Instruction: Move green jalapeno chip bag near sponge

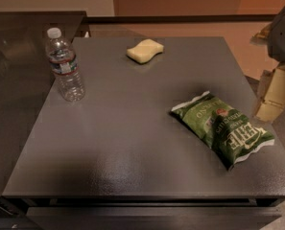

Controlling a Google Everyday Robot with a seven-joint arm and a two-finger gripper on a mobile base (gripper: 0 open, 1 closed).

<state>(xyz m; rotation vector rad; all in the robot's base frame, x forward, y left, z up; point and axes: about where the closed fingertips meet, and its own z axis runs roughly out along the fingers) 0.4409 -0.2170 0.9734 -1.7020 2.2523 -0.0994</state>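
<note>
The robot's gripper will next move to the green jalapeno chip bag and close on the bag's middle (219,124), between its white crimped ends.
The green jalapeno chip bag (223,128) lies flat on the right side of the dark grey table (132,128), its white crimped ends pointing up-left and down-right. The pale yellow sponge (145,51) lies near the table's far edge, a little right of centre and well apart from the bag. My gripper (269,110) hangs at the right edge of the view, just beyond the table's right edge. It is to the right of the bag and slightly farther back, and it touches nothing.
A clear plastic water bottle (65,71) with a white cap stands upright at the table's far left. A darker counter (17,56) adjoins the table on the left. A tan floor lies beyond the far edge.
</note>
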